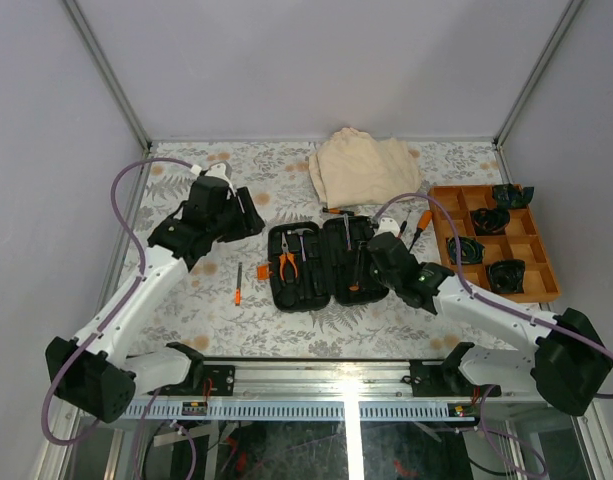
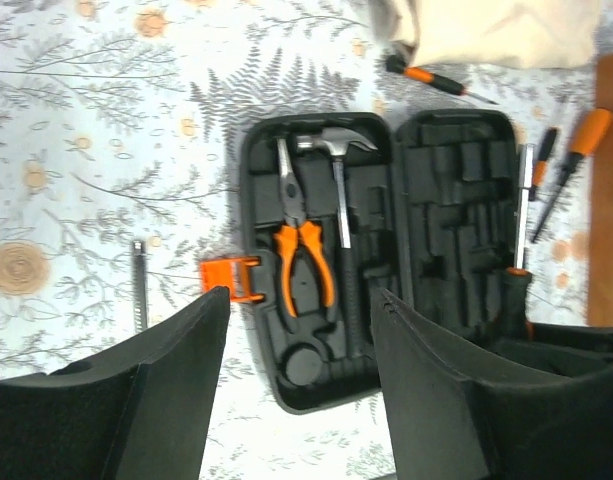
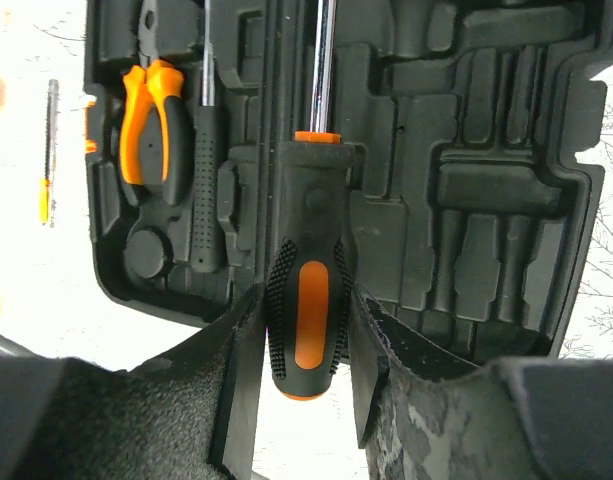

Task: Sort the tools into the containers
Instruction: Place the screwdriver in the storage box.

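The robot's right gripper will lay the screwdriver down in the long slot point(image 1: 340, 266) point(image 3: 336, 160) beside the hinge, in the empty half of the black tool case. The screwdriver is now held above the case near the hinge.
The black tool case point(image 1: 331, 285) lies open at the table's middle. Its left half holds orange-handled pliers point(image 2: 304, 250) and a small hammer point(image 2: 338, 150). My right gripper point(image 3: 306, 340) is shut on the black-and-orange handle of a screwdriver point(image 3: 308, 290). The screwdriver is held up above the case point(image 3: 486, 200)'s right half, its handle end toward the near rim. My left gripper point(image 2: 301, 300) is open and empty, above and to the left of the case point(image 2: 456, 200). A thin small screwdriver point(image 1: 238, 283) lies on the table left of the case.
A beige cloth point(image 1: 364, 165) lies behind the case, with one screwdriver point(image 2: 431, 78) in front of it. Two more screwdrivers point(image 2: 576, 150) lie right of the case. A wooden compartment tray point(image 1: 454, 200) with black items stands at the right. An orange latch point(image 2: 231, 278) sticks out left.
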Controlling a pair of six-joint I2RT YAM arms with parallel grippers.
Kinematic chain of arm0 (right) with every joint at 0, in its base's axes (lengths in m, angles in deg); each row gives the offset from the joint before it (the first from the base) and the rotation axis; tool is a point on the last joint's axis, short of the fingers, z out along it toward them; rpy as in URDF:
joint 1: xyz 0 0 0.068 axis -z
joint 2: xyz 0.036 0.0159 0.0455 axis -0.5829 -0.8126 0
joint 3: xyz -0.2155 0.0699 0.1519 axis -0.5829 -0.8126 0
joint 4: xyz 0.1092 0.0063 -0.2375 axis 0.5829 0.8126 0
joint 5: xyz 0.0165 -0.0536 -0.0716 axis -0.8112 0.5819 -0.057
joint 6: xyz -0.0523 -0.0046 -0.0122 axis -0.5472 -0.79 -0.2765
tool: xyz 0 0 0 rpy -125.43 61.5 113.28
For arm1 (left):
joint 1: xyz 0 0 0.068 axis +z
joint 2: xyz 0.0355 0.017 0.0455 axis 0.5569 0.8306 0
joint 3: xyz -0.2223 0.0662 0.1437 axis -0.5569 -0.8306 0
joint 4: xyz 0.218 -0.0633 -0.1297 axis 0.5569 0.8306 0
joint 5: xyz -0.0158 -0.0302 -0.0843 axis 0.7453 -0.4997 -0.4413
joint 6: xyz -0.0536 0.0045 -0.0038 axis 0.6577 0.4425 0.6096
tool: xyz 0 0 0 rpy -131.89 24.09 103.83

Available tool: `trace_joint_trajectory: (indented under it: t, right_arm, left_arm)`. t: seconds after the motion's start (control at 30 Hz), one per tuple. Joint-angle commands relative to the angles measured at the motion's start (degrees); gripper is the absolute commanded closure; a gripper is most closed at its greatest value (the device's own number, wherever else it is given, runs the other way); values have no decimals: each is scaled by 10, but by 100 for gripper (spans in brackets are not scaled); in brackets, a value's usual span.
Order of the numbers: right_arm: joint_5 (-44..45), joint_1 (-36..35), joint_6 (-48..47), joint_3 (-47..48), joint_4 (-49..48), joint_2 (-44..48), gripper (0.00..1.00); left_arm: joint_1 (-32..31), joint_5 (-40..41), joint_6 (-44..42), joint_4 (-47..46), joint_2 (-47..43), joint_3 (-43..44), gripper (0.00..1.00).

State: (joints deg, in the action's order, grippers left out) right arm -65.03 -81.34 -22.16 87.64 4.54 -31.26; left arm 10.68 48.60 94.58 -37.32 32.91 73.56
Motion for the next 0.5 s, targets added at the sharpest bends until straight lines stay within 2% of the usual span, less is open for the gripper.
trace_joint_trajectory:
  t: [0.0, 0.27, 0.47]
  right_arm:
    - [-35, 21, -16, 24, -18, -20, 91]
    - [-97, 50, -23, 19, -41, -61, 91]
    - [-139, 60, -26, 22, -58, -100, 91]
  left_arm:
    - [25, 1, -55, 24, 31, -2, 43]
    - [26, 34, -64, 0, 50, -27, 42]
    - [28, 29, -61, -8, 60, -38, 43]
